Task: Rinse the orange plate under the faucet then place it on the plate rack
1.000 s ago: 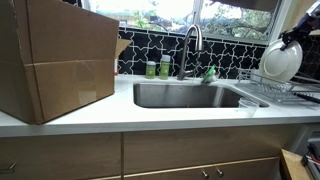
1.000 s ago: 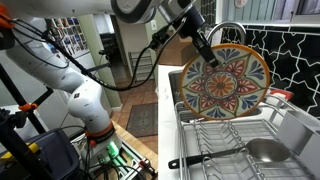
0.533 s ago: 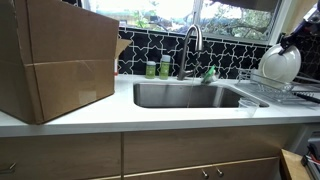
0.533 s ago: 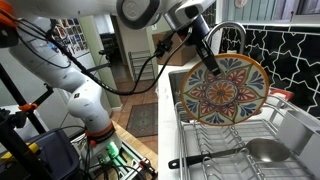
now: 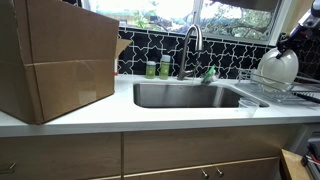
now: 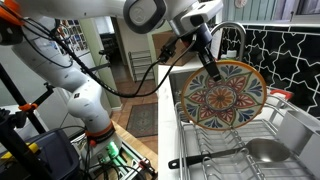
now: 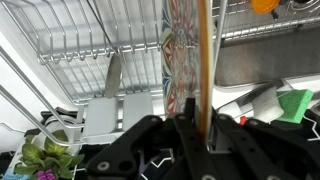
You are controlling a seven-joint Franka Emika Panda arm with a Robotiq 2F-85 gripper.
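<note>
The orange plate will stand upright in the plate rack [image 5: 274,84] [image 7: 183,45], between the metal ladle and the steel sink, when my gripper lets go of it.
My gripper [image 6: 212,71] is shut on the upper rim of the orange plate [image 6: 222,97], holding it upright just above the plate rack [image 6: 222,143]. In that exterior view the plate's face shows a many-coloured mandala pattern. Its pale back [image 5: 277,66] shows at the far right of an exterior view, over the rack [image 5: 270,91]. In the wrist view the plate [image 7: 203,55] stands edge-on with an orange rim between my fingers, and the rack's wires [image 7: 95,50] lie beyond. The steel gooseneck faucet [image 5: 192,42] stands behind the sink.
A large cardboard box [image 5: 55,62] fills the counter beside the steel sink [image 5: 190,95]. Two green bottles [image 5: 158,68] and a green sponge [image 5: 210,73] sit by the faucet. A metal ladle [image 6: 262,150] lies in the rack. My arm's base [image 6: 85,105] stands on the floor side.
The plate has moved down a little towards the rack, still held upright in my shut gripper.
</note>
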